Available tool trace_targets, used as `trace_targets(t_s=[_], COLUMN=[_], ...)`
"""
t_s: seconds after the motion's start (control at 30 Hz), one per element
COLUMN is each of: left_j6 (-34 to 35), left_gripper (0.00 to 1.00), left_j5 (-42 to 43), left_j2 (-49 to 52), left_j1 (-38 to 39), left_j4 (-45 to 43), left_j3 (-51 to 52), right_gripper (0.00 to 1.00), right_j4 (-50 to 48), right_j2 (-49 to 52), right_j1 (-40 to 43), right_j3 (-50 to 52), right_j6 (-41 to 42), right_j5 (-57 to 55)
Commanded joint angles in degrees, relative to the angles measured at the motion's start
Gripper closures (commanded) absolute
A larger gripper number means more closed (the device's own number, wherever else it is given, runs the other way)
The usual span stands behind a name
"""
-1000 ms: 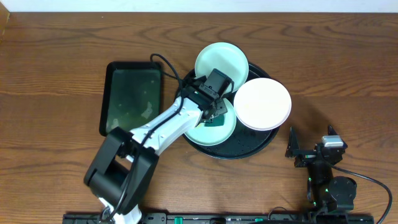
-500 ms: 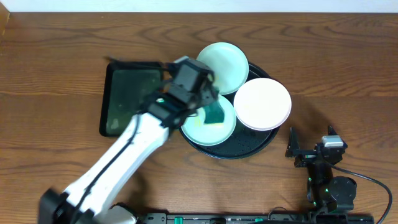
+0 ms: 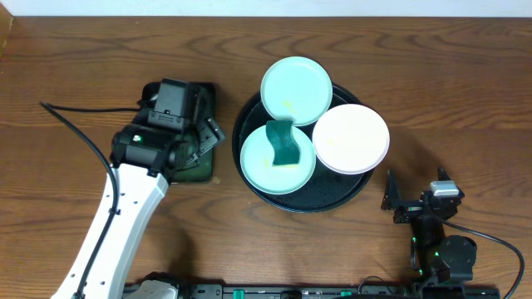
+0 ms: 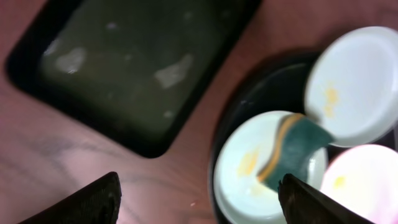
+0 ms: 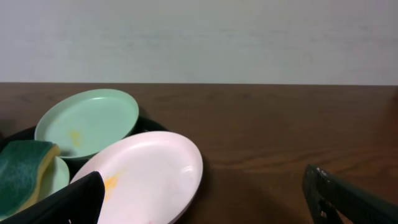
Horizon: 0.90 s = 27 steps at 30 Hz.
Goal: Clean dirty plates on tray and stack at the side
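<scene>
The near mint plate's rim [image 3: 312,144] [image 5: 68,174], between the teal-and-yellow sponge and the white plate, should be grabbed next by my right gripper.
Three plates lie in the round black tray [image 3: 309,204]. One mint plate [image 3: 297,90] is at the back, a white plate [image 3: 351,138] at the right. The near mint plate [image 3: 264,166] carries the teal-and-yellow sponge [image 3: 283,145], which lies loose. All three show yellowish smears in the wrist views. My left gripper [image 3: 198,145] hovers open and holds nothing, left of the round tray, over the rectangular tray. In the left wrist view the sponge [image 4: 295,152] rests on the near mint plate [image 4: 245,171]. My right gripper [image 3: 413,189] stands open and apart, right of the white plate [image 5: 149,180].
A rectangular black tray [image 3: 146,124] with pale smudges on its bottom lies left of the round tray, partly under my left arm. Dark wood tabletop [image 3: 465,91] stretches right of the plates and along the back. A cable runs off the left arm across the table.
My left gripper opened, left the sponge on the near mint plate and swung left to above the rectangular tray. The right arm has not moved.
</scene>
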<state>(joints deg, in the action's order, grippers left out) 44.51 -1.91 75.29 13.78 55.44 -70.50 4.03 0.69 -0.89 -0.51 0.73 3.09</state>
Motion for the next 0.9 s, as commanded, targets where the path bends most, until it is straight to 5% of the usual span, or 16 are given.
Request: trace_targets(t_s=[0.0, 0.1, 0.37, 0.53, 0.6, 0.73, 0.87], left_j6=[-1.03, -1.03, -1.01, -1.01, -1.01, -1.01, -1.01], left_gripper=[0.18, 0.18, 0.17, 0.17, 0.17, 0.17, 0.17], left_j5=[-0.74, -0.74, -0.74, -0.74, -0.74, -0.74, -0.74], left_j2=[0.22, 0.22, 0.24, 0.26, 0.26, 0.26, 0.26], left_j1=[-1.42, -1.66, -1.66, -1.66, -1.66, -1.66, -1.66], left_j4=[2.23, 3.58, 3.69, 3.91, 3.91, 3.89, 3.91], left_j3=[0.31, 0.31, 0.31, 0.31, 0.31, 0.31, 0.31], right_gripper=[0.01, 0.01, 0.01, 0.01, 0.01, 0.01, 0.01], right_j4=[0.04, -1.14, -21.0, -47.54, -49.44, -34.93, -1.84], right_j2=[-0.24, -0.24, -0.26, -0.24, -0.13, 2.62, 13.53], right_j1=[-0.28, -0.28, -0.28, -0.28, -0.28, -0.26, -0.26], right_j3=[0.15, 0.17, 0.17, -1.6, -5.57, -20.33, -42.49], right_j6=[0.92, 1.81, 24.41, 26.27, 26.36, 17.57, 4.98], right_j5=[0.83, 1.81, 29.66, 25.4, 18.43, 14.93, 14.23])
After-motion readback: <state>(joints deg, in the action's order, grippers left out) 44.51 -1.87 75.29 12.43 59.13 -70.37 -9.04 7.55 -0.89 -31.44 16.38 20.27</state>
